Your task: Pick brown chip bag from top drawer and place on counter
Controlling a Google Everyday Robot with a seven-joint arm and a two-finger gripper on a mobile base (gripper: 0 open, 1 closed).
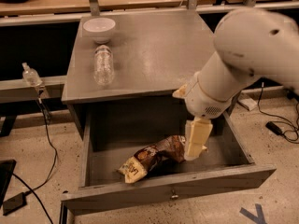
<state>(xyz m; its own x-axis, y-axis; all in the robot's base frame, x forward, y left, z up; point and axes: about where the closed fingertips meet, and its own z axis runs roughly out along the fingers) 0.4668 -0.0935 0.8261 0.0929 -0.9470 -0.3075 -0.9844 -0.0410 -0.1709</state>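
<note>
Next, the gripper moves to the dark middle (170, 150) of the brown chip bag, between its two ends, and closes there.
The brown chip bag (152, 158) lies crinkled on the floor of the open top drawer (168, 190), its tan end pointing front left. My gripper (195, 146) points down into the drawer and meets the bag's right end, which it partly hides. My white arm (243, 64) reaches in from the right, above the drawer's right side. The grey counter (154, 50) is the cabinet top behind the drawer.
A clear water bottle (103, 65) lies on the counter's left side, with a white bowl (99, 28) behind it. A small bottle (32, 74) stands on a low ledge at the left. Cables run over the floor on both sides. Light wooden tabletops lie behind the cabinet.
</note>
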